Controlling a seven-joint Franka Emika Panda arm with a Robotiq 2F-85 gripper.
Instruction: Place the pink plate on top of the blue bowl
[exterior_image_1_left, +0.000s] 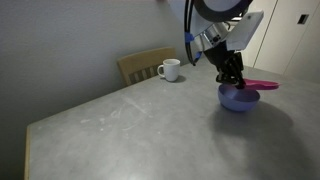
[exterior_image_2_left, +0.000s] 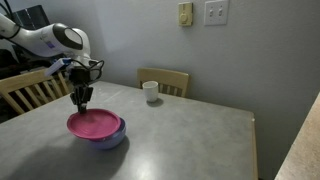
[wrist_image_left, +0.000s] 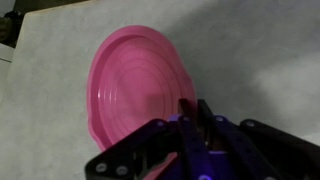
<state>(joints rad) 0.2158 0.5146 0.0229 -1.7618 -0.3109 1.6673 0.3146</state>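
Observation:
Next, my gripper sets the pink plate down across the open rim of the blue bowl (exterior_image_1_left: 240, 89).
The pink plate (exterior_image_1_left: 262, 85) lies over the blue bowl (exterior_image_1_left: 238, 99) near the table's far side, and its rim juts out past the bowl. In an exterior view the plate (exterior_image_2_left: 93, 124) partly covers the bowl (exterior_image_2_left: 110, 138). My gripper (exterior_image_1_left: 231, 74) comes down from above onto the plate's edge, which also shows in an exterior view (exterior_image_2_left: 82, 100). In the wrist view the two fingers (wrist_image_left: 197, 108) are pressed close together on the plate's rim (wrist_image_left: 135, 85). The bowl is hidden under the plate there.
A white handled mug (exterior_image_1_left: 170, 69) stands near the table's edge by a wooden chair (exterior_image_1_left: 143, 64); it also shows in an exterior view (exterior_image_2_left: 151, 91). Another chair (exterior_image_2_left: 25, 90) stands beside the arm. The grey table (exterior_image_2_left: 190, 135) spreads around the bowl.

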